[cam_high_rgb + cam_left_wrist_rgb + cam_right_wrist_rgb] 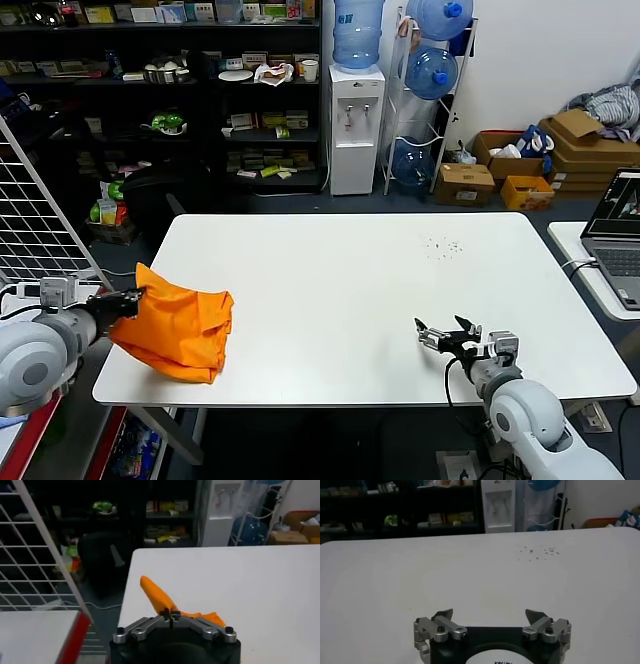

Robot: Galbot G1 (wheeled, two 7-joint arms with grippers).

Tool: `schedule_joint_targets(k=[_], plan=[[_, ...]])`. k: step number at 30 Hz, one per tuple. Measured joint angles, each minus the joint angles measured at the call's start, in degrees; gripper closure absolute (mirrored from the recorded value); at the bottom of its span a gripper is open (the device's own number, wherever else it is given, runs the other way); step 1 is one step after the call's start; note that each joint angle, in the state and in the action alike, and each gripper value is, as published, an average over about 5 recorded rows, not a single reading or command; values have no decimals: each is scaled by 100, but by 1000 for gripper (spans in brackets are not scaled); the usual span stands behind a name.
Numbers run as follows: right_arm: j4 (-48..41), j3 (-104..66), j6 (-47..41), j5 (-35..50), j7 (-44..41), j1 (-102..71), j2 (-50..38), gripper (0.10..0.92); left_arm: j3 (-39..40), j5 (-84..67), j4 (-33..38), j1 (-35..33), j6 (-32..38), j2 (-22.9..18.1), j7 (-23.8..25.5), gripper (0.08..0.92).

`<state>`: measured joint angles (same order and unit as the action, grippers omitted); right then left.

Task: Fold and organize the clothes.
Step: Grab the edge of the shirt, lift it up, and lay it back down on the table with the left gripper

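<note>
Next, I release the orange T-shirt, still bunched and partly lifted, with my left gripper on the bare middle of the white table [367,317], near my right gripper.
The orange T-shirt [180,327] lies bunched in a heap at the front left corner of the white table [340,290], partly lifted. My left gripper [132,298] is shut on its left edge; in the left wrist view the jaws [170,614] pinch a fold of orange fabric [159,596] that sticks up. No white lettering shows. My right gripper [446,333] is open and empty, low over the table near the front right; in the right wrist view [490,616] its fingers stand wide apart over bare tabletop.
A white wire grid rack [35,225] stands left of the table. A laptop [618,235] sits on a side table at the right. Small dark specks [442,246] mark the tabletop's far right. Shelves, a water dispenser [356,128] and boxes stand behind.
</note>
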<state>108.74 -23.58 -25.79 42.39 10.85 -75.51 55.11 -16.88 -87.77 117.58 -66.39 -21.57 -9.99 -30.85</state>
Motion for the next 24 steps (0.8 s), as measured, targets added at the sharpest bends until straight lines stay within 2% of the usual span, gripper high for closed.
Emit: schedule_joint_targets(k=[10, 16, 20, 24], plan=[[54, -119, -22, -145, 39, -113, 118, 104, -44, 120, -520, 68, 62, 203, 262, 908], [136, -257, -60, -240, 92, -250, 215, 104, 67, 117, -560, 63, 118, 191, 255, 908], [208, -346, -98, -313, 135, -343, 304, 104, 194, -30, -317, 119, 159, 25, 95, 908], [312, -456, -147, -384, 191, -464, 425, 104, 614, -277, 77, 510, 225, -446, -240, 908]])
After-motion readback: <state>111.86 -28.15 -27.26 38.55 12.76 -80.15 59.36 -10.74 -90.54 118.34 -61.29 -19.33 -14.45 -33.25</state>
